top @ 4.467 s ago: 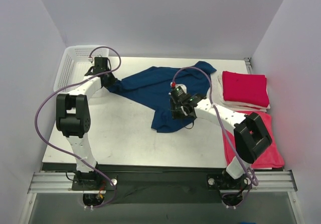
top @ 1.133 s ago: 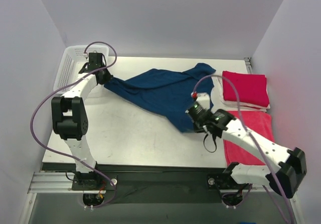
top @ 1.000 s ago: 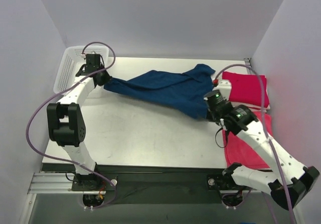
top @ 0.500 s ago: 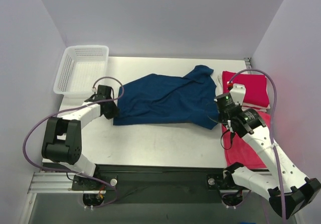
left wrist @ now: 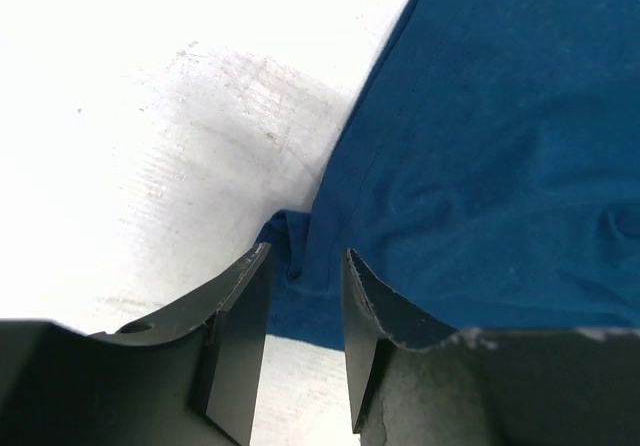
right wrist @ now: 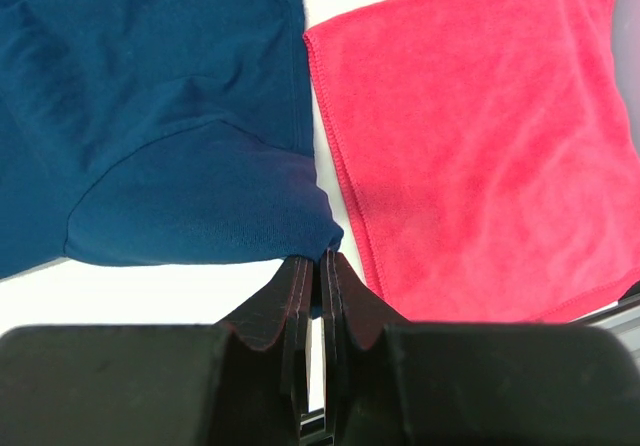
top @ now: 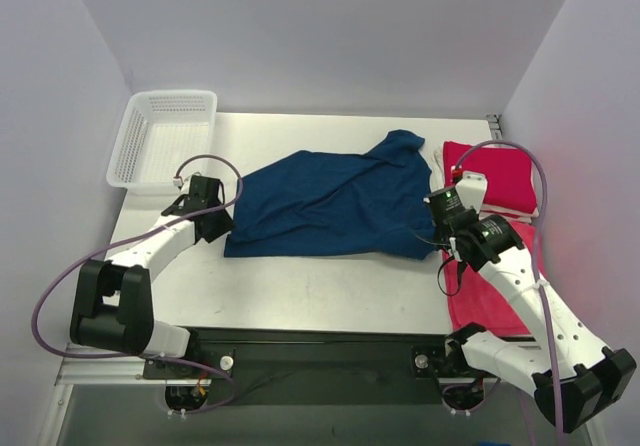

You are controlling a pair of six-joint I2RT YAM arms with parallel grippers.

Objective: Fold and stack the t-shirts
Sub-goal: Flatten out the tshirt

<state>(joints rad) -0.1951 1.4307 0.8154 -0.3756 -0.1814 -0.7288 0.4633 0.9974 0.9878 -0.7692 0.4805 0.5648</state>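
Observation:
Next, I pinch that corner (left wrist: 312, 278) of the navy blue t-shirt, lying rumpled between my left gripper's open fingers, with that gripper before both grippers flip the t-shirt.
The navy blue t-shirt (top: 330, 206) lies spread across the middle of the table, back side up with no print showing. My left gripper (top: 218, 228) is at its near left corner. In the left wrist view the left gripper (left wrist: 307, 266) is open, with the shirt's corner (left wrist: 300, 296) lying between the fingertips. My right gripper (top: 443, 246) is at the shirt's near right corner. In the right wrist view the right gripper (right wrist: 317, 258) is shut on a pinch of navy cloth (right wrist: 200, 206). A folded crimson t-shirt (top: 490, 174) lies at the back right.
A white mesh basket (top: 140, 151) stands at the back left. A flat red cloth (top: 500, 291) lies at the near right under my right arm, right beside the pinched corner in the right wrist view (right wrist: 470, 136). Pale folded layers sit under the folded red shirt.
Both arms pulled the navy shirt taut, then the left drew its corner toward the near edge while the right held its corner up. In the last half second both grippers and the hem shifted only slightly.

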